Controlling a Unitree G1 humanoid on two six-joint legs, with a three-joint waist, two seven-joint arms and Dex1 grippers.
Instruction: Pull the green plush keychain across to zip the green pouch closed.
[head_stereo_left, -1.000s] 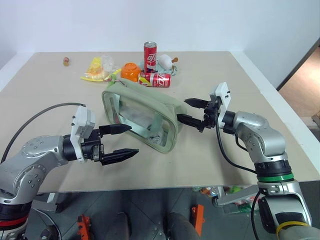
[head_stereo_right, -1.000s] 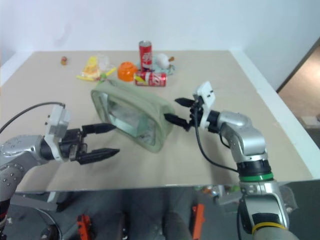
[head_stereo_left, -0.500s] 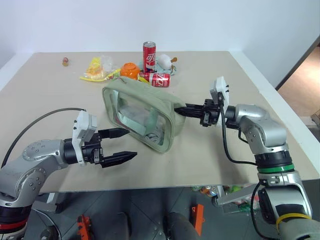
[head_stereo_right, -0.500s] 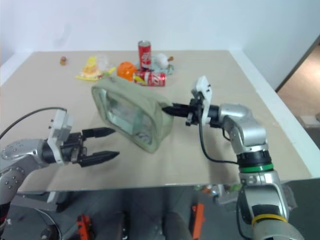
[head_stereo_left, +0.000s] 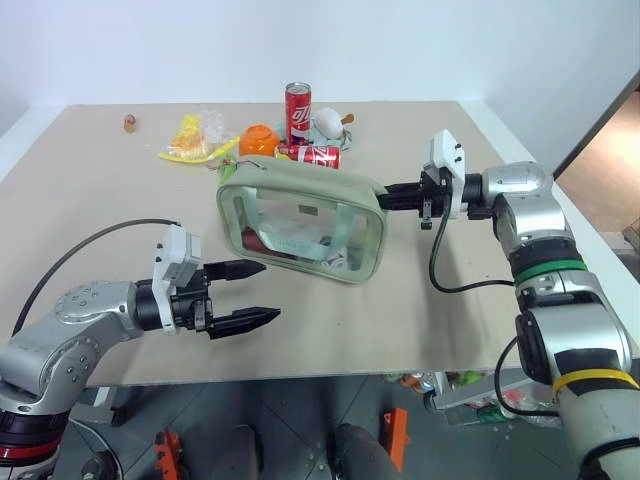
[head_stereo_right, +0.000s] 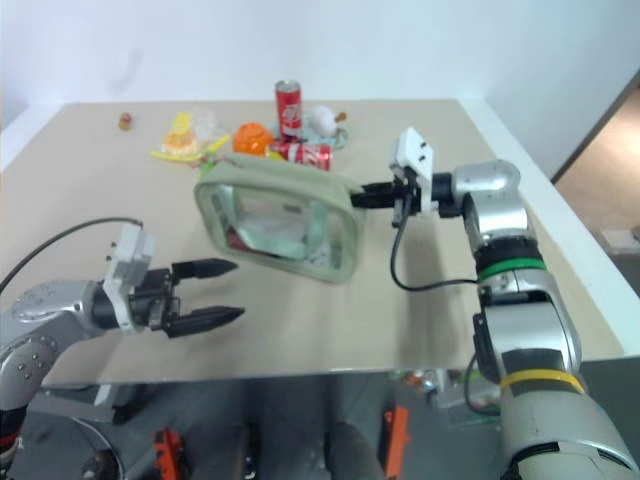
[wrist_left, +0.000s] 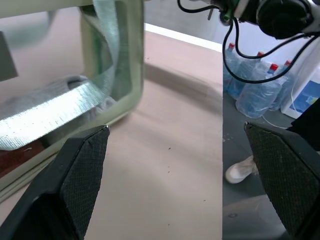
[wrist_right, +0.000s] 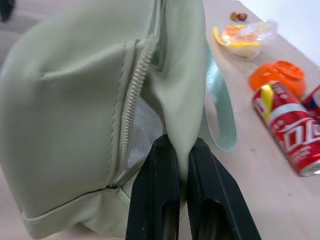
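Next, my left gripper will grab the green plush keychain at the green pouch's top corner (head_stereo_left: 227, 171), beside the orange bowl-like object.
The green pouch (head_stereo_left: 300, 228) stands on the table's middle with a clear window side facing me. My right gripper (head_stereo_left: 385, 194) is shut on a fold of fabric at the pouch's top right corner. In the right wrist view the fingers (wrist_right: 157, 195) pinch that fold beside the zipper (wrist_right: 136, 85). A small lime-green bit, probably the green plush keychain (head_stereo_left: 230, 166), sits at the pouch's far left top corner. My left gripper (head_stereo_left: 268, 290) hangs open, apart from the pouch and nearer to me than its left end, with nothing between its fingers.
Behind the pouch stand an upright red can (head_stereo_left: 299, 106), a lying red can (head_stereo_left: 311, 155), an orange bowl-like object (head_stereo_left: 260, 139), a yellow crinkly packet (head_stereo_left: 193, 136) and a white toy (head_stereo_left: 328, 122). The table's right edge (head_stereo_left: 560, 215) runs close behind my right arm.
My right gripper shut on the pouch's corner, then rose and drew it right, turning the pouch so its window faces me. The left gripper stayed open in place.
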